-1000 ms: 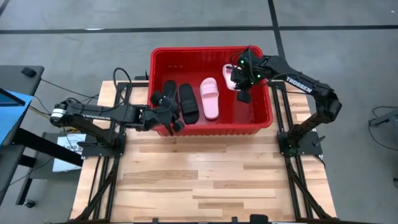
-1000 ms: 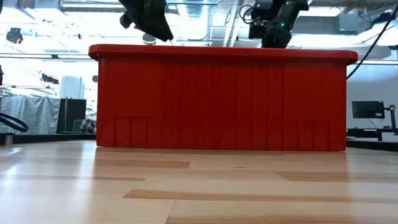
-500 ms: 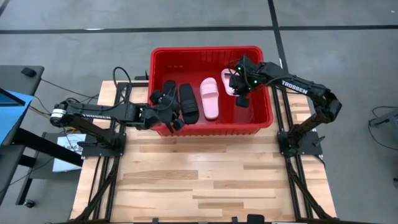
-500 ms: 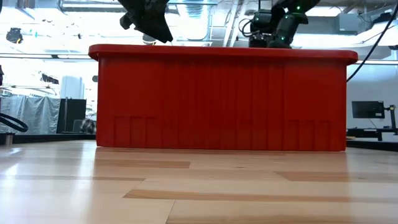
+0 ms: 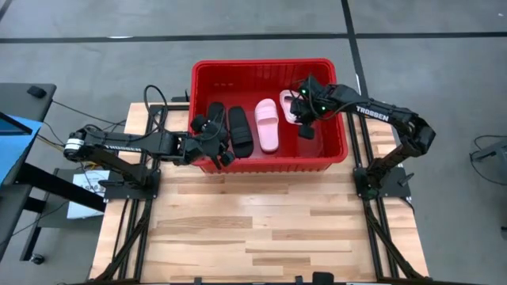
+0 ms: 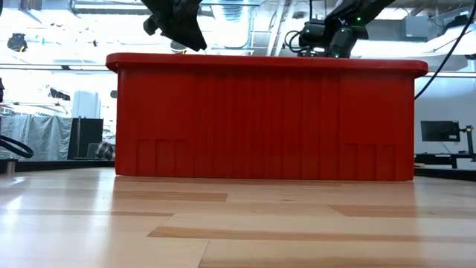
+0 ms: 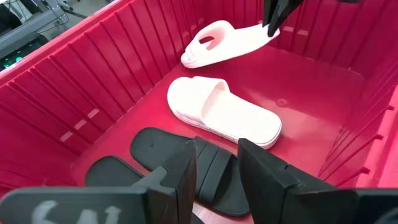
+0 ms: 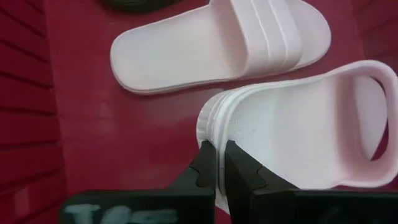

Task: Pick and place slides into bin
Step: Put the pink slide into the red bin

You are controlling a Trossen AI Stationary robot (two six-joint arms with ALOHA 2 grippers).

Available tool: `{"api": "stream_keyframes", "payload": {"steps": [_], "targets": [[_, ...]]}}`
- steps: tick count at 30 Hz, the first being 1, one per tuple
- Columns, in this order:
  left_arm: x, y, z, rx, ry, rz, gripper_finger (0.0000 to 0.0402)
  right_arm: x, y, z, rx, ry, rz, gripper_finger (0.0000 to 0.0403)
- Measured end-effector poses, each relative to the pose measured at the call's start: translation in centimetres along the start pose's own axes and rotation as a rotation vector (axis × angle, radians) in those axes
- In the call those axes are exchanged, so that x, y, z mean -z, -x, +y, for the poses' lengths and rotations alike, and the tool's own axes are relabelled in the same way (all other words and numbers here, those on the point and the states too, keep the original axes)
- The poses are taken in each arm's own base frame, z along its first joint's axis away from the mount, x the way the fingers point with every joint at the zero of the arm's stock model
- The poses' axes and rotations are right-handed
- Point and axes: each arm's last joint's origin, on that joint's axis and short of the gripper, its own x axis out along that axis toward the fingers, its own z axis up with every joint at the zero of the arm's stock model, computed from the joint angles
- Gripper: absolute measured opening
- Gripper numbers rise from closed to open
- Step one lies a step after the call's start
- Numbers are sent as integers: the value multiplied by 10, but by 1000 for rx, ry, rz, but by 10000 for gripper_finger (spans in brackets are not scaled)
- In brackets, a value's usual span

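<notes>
Next, my right gripper lets go of the second pink slide on the bottom of the red bin, close alongside the light pink slide [image 5: 289, 116] [image 8: 241, 129].
The red bin [image 5: 269, 73] stands on the far part of the table. Two black slides [image 5: 240, 131] and one light pink slide [image 5: 268, 124] lie flat on its floor; they also show in the left wrist view, black [image 7: 155, 147] and pink [image 7: 224, 112]. My right gripper [image 5: 301, 107] is inside the bin's right half, shut on the second pink slide [image 5: 288, 103]. My left gripper [image 5: 212, 141] hovers open and empty over the bin's near left corner, above the black slides. My right gripper pinches the pink slide's sole edge [image 8: 216, 127] between its two fingers, at the end away from the strap [image 7: 264, 32]. The fingers slant down from the table's right. The slide is tilted, its strap end [image 7: 198, 55] low near the bin's floor; whether it touches, I cannot tell.
The bin's thick rim [image 6: 260, 61] and sloped walls stand around both grippers. Bare wooden tabletop [image 5: 261, 222] lies between the bin and the near edge.
My right gripper has gone a little toward the table's left and down into the bin, carrying the pink slide nearer to the pink slide on the floor.
</notes>
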Motion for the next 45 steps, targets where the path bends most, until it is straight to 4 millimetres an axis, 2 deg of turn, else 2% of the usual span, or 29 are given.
{"api": "stream_keyframes", "payload": {"steps": [15, 33, 45], "targets": [[0, 0, 0, 0, 0, 0, 108, 19, -24, 9, -37, -13, 54, 0], [0, 0, 0, 0, 0, 0, 108, 11, -26, 26, -63, 78, 49, 0], [0, 0, 0, 0, 1, 0, 108, 10, -26, 28, -69, 86, 50, 2]]}}
